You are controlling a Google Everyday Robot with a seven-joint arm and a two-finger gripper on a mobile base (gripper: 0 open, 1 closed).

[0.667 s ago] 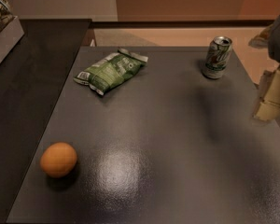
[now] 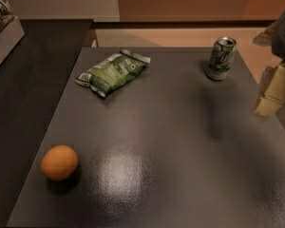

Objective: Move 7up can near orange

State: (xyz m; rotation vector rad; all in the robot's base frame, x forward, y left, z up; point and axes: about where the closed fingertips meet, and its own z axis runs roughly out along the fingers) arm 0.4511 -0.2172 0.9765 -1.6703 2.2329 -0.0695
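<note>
The next move for my gripper is to go to the 7up can and close around the can's upper body (image 2: pixel 221 56), just under its silver top.
The 7up can (image 2: pixel 220 58) stands upright at the far right of the dark table (image 2: pixel 180 141); it is silver and green with a silver top. The orange (image 2: pixel 60 162) lies near the table's front left corner, far from the can. My gripper (image 2: pixel 271 95), cream-coloured, hangs at the right edge of the view, over the table's right edge. It is to the right of the can and a little nearer to me, apart from it and holding nothing that I can see.
A green-and-white snack bag (image 2: pixel 113 71) lies at the far left of the table. A darker counter (image 2: pixel 23 94) runs along the left side, with a box (image 2: pixel 2 27) on it at the top left corner.
</note>
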